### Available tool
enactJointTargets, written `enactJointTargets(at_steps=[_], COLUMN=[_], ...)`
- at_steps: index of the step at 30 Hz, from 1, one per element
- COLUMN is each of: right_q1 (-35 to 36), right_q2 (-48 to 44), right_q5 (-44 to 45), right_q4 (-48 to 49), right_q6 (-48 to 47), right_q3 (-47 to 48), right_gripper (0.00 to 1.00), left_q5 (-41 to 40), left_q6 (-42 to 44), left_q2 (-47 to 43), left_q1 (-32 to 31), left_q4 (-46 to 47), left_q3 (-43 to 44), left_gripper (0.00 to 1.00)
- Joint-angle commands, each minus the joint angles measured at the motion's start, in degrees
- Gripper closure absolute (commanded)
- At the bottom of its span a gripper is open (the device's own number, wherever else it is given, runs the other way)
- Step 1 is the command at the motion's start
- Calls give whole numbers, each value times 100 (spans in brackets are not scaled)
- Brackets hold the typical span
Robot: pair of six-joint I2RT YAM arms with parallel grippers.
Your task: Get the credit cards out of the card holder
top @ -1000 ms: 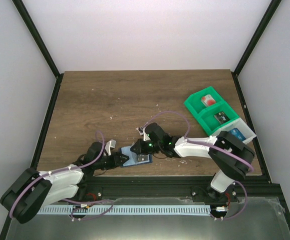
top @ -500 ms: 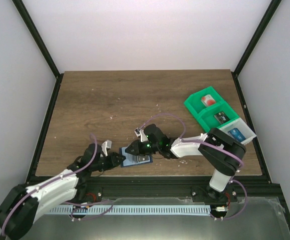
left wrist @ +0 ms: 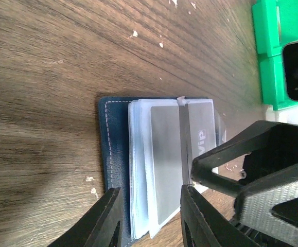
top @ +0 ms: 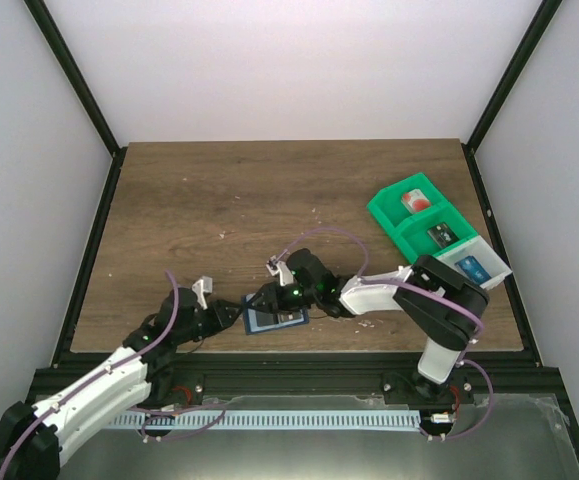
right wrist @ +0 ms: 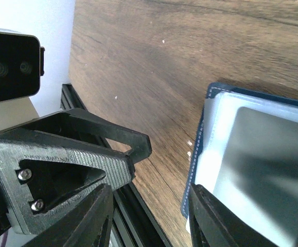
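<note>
My right gripper straddles the sleeve's outer edge, while the plain grey card's inner edge lies by the holder's fold [left wrist: 183,131], so my right gripper needs to pinch the card there.
The navy card holder [top: 276,320] lies open on the wood near the table's front edge, its pale sleeves [left wrist: 138,170] facing up. A grey credit card [left wrist: 167,154] printed "Vip" sits in a sleeve, and a plain grey card is seen in the right wrist view [right wrist: 272,154]. My left gripper [left wrist: 151,218] has its jaws apart, with the fingertips [left wrist: 112,213] over the holder's near end. My right gripper [right wrist: 154,221] is open at the holder's left edge, one finger [right wrist: 213,216] over a sleeve and bare wood in the gap. From above, the left gripper [top: 237,313] and right gripper [top: 262,297] meet at the holder.
A green bin [top: 399,225] at the right edge holds a red-pink card [top: 416,200] and a dark card [top: 439,236]. The white bin [top: 494,262] next to it holds a blue card [top: 472,268]. A black frame rail [top: 289,368] runs just beyond the holder's near side.
The right gripper has gone from shut to open at the holder's edge. The left arm has drawn back to the left, and the holder has shifted and turned a little.
</note>
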Motion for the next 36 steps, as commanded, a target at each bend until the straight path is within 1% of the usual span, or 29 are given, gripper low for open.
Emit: enactJointTargets(at_steps=[1,2,6,8,12,17,23,27,36], right_q1=[-49,-83,-208,-257,-428,-471,-472,-473,-471], right_q2=[-581,-686,-1103,-1239,-1253,-1151,-915,-710,-499], right_q5=[400,508,862,996,863,843,732,674,554], right_q4=[-821,-969,-1396,-1539,-1383,-1314,-1211,-1084,-918], right_q6=[-427,-486,-718,-786,-752,-774,-760,-742,-717], right_q3=[138,86,-101,-179,-438,-509,-454,-436,-449], right_gripper=[59,59,62,63,67,68,68,68,68], left_q5=[301,362,659,848,998,1160,1177,1002,966], left_q6=[89,118,262,361,456,399,530,624,601], left_q2=[201,315,853,1134,1718,2389,3137,3367,3521], left_q1=[26,25,20,20,24,25,20,22,22], left_q4=[450,559,1088,1354,1715,2458,2398,2254,2391], left_q3=[124,132,168,219,334,276,389,352,247], left_gripper=[67,70,86,91,100,100,100,100,100])
